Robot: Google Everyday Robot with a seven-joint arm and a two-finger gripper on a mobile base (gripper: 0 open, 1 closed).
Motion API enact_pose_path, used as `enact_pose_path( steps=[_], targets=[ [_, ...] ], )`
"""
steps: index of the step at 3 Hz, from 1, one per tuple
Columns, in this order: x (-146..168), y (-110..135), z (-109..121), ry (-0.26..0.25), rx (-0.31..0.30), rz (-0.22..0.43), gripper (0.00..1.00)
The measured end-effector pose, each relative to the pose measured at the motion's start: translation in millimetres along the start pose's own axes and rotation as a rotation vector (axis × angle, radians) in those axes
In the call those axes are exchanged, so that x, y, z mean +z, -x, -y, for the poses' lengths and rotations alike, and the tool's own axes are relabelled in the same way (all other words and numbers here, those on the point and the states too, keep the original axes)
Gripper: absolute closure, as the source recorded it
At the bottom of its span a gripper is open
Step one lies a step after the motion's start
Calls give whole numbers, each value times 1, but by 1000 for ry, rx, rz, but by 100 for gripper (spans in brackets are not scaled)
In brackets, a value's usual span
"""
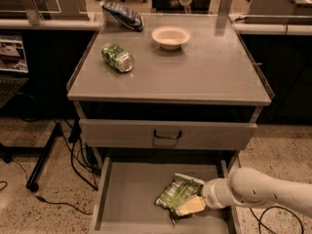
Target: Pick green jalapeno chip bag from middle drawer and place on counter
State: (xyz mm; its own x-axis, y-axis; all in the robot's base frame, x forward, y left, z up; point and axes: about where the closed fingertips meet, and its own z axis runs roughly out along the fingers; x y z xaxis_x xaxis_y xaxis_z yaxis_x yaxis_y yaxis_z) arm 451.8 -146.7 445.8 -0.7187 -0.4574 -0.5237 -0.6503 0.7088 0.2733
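My gripper is to move to the middle of the green jalapeno chip bag (182, 193) in the open drawer and close there, pinching it between its ends.
The green jalapeno chip bag (176, 193) lies crumpled on the flat bottom of the open middle drawer (127, 199), toward its right side. My gripper (189, 206) reaches in from the right on a white arm (263, 189) and is down at the bag's lower right edge, touching or overlapping it. The grey counter (195, 72) is the cabinet top above.
On the counter are a green drink can (117, 57) lying on its side, a white bowl (170, 36) and a dark blue chip bag (123, 14) at the back left. A shut drawer front with a dark loop handle (167, 134) overhangs the open drawer. Cables (73, 169) lie on the floor at left.
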Motion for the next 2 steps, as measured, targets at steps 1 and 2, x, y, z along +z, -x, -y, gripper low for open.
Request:
enact_pose_path(
  steps=[1, 2],
  targets=[
    [24, -2, 12, -25, 0, 4, 0],
    [49, 6, 22, -28, -9, 19, 0]
  ],
)
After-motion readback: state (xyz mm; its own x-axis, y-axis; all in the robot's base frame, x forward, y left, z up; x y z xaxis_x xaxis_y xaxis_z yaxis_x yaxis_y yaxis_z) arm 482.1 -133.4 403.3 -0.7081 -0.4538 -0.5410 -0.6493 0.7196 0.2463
